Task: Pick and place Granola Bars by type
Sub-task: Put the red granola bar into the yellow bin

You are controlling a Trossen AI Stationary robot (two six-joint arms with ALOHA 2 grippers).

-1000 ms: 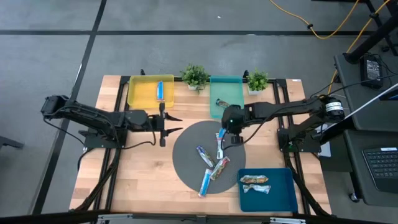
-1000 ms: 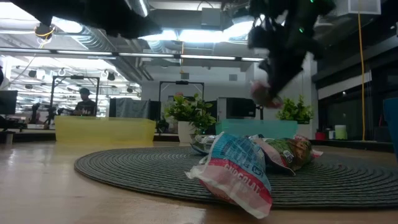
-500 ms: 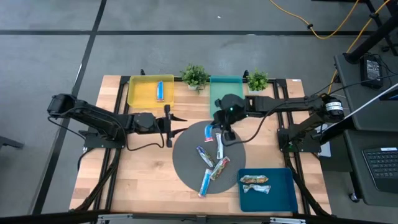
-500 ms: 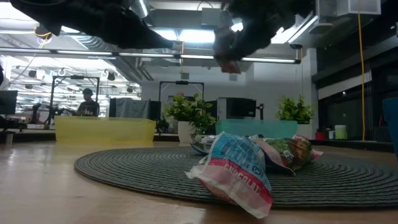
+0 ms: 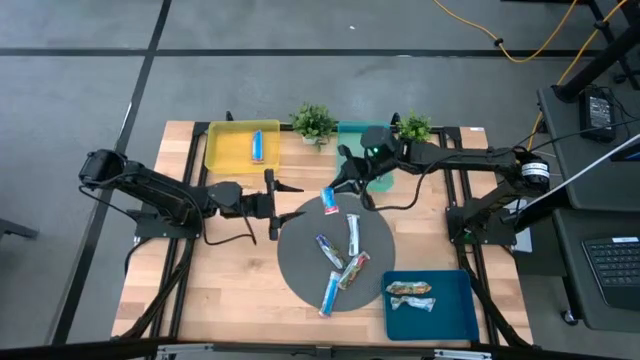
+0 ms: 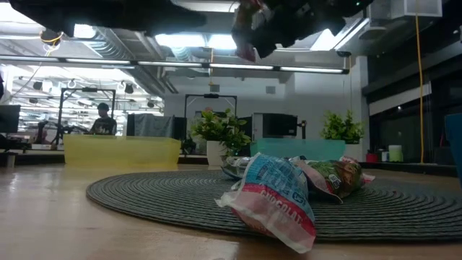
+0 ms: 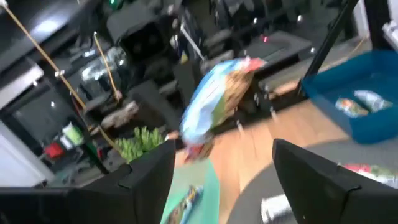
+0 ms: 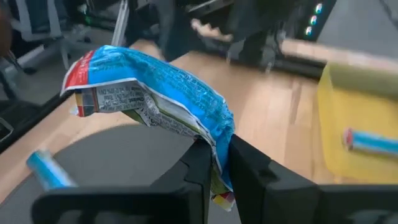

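Observation:
I will use my right gripper to release the blue-and-white granola bar only once the fingers of my left gripper (image 5: 314,198) have closed on it.
My right gripper (image 5: 342,187) is shut on a blue-and-white granola bar with a red end (image 5: 328,201), high above the far edge of the grey round mat (image 5: 300,270). The bar also shows in the right wrist view (image 8: 149,87) and at the top of the low view (image 6: 247,32). My left gripper (image 5: 290,200) is open and empty, level with the mat's left far edge, its fingers (image 7: 149,171) pointing at the held bar (image 7: 217,93). Several more bars (image 5: 340,262) lie on the mat. My right gripper pinches the bar between its two fingers near one end (image 8: 219,149). The fingers lie across the bar. The rest of the bar sticks out beyond the fingers with its red end (image 8: 81,67) free. It is lifted clear of the mat.
A yellow bin (image 5: 228,150) at the far left holds one blue bar (image 5: 257,145). A teal bin (image 5: 348,160) stands at the far middle, between two potted plants (image 5: 314,122) (image 5: 414,128). A blue tray (image 5: 450,318) at the near right holds bars (image 5: 410,290).
My right gripper has lifted the blue-and-white bar off the mat and carried it up and toward the table's far-left. My left gripper has moved a little toward the right, nearer the mat, staying open.

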